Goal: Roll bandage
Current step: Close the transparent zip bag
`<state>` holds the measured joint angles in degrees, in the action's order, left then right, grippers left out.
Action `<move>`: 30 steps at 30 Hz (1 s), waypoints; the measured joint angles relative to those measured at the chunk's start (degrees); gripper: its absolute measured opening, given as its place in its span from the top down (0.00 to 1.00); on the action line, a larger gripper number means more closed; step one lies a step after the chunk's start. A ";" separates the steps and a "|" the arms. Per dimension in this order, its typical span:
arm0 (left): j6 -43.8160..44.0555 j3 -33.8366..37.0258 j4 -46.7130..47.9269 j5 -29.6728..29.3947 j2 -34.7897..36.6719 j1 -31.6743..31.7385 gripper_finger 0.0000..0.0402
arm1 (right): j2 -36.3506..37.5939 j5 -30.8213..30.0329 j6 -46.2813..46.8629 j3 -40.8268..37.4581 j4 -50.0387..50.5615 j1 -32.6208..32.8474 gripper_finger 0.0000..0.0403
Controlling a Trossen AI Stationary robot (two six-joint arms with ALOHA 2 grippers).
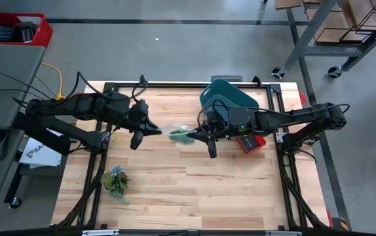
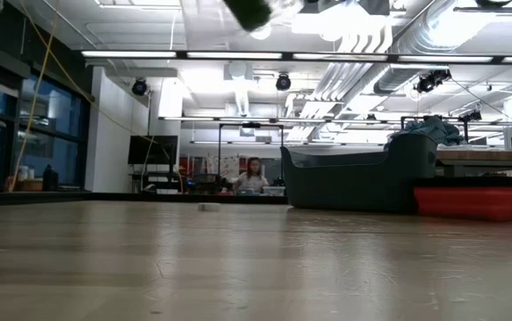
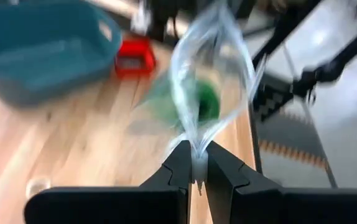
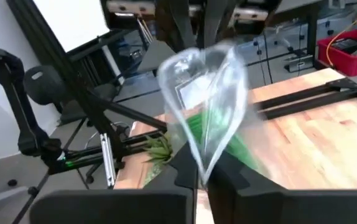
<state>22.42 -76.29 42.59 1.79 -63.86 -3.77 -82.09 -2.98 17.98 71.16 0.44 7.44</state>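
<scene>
My right gripper is pinching the thin edge of the plastic bag. It should open and grab the bag closer to the bandage [image 4: 236, 148] while my left gripper holds the bag.
The bandage [image 1: 182, 136] shows as a green lump inside a clear plastic bag [image 1: 170, 131], held in the air above the middle of the table between my two grippers. My left gripper [image 1: 150, 130] is shut on the bag's left end, my right gripper [image 1: 200, 136] on its right end. In the left wrist view the bandage [image 3: 203, 102] shows green through the bag [image 3: 213, 68]. The right wrist view also shows the bandage [image 4: 219, 134] inside the bag [image 4: 203, 93]. At the low view's upper edge the bag [image 2: 260, 18] hangs well clear of the tabletop. My left gripper pinches a gathered edge of the bag [image 3: 197, 152] between its two fingers, coming from the table's left and slanting a little down. The bag stands out beyond the fingertips, clear of the table. My right gripper pinches the bag's opposite edge [image 4: 203, 163] between its two fingers, nearly level from the table's right. The bag bulges out past the fingertips with the bandage inside, clear of the table.
A teal bin [image 1: 230, 97] stands at the far right of the table under the right arm, with a red box [image 1: 252, 143] beside it. A small leafy plant [image 1: 116, 180] lies near the front left. The wood in the middle and front right is bare.
</scene>
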 joint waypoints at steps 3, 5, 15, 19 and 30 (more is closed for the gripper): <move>-0.49 0.00 7.51 0.98 -0.02 -0.23 0.96 | 0.55 -0.84 -0.09 0.00 1.02 0.09 0.99; -0.60 0.00 14.74 0.95 -0.07 -0.58 0.96 | 1.16 -1.17 0.60 0.00 2.88 0.06 1.00; -0.02 0.07 14.15 1.36 0.02 -0.90 0.96 | 2.06 0.84 4.37 0.04 4.80 -0.30 0.96; 0.43 0.07 5.14 3.50 0.10 -0.83 0.96 | 1.78 1.76 7.56 0.02 8.52 -0.26 0.83; 8.63 0.04 -7.31 6.54 3.71 -0.74 0.96 | 0.16 -0.03 6.87 0.07 6.47 3.54 0.44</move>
<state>31.05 -76.25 35.28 8.33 -60.14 -4.51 -81.93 -3.02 24.85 71.22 6.91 10.98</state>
